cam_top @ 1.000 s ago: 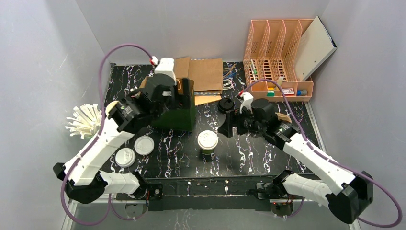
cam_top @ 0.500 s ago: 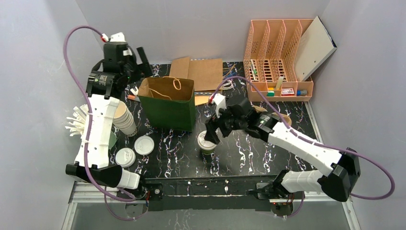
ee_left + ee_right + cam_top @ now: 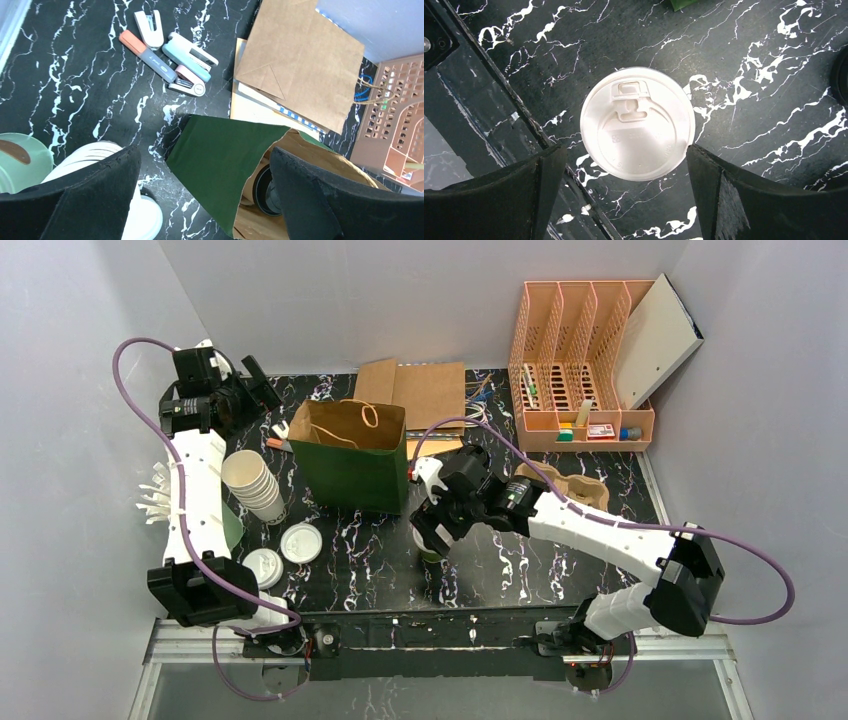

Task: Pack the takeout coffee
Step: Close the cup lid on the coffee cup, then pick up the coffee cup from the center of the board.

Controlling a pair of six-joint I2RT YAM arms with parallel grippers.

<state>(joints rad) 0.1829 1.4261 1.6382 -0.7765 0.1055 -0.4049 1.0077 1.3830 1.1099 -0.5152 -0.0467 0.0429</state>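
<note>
The green paper bag should next be grabbed with my left gripper by the bag's side rim (image 3: 300,421) (image 3: 254,174) nearest the staplers, so it stays open for the coffee cup.
A coffee cup with a white lid (image 3: 638,123) stands on the black marble table near the front edge; in the top view the cup (image 3: 431,554) is mostly hidden under my right gripper (image 3: 432,532). The right gripper (image 3: 624,195) is open, one finger on each side of the lid, above it. The green paper bag (image 3: 355,465) stands open behind the cup. Inside the bag (image 3: 220,165) a black-lidded cup (image 3: 264,192) shows. My left gripper (image 3: 257,390) is open and empty, high at the back left; in its wrist view the gripper (image 3: 205,200) looks down on the bag.
A stack of paper cups (image 3: 255,485) and two loose white lids (image 3: 300,542) lie left of the bag. Staplers and a marker (image 3: 170,55) lie behind. Flat brown bags (image 3: 420,395), an orange file rack (image 3: 585,360) and a cardboard cup carrier (image 3: 565,488) are at the back right.
My left arm has lifted off the bag and swung to the back left corner. My right arm has moved left and now hovers over the white-lidded cup.
</note>
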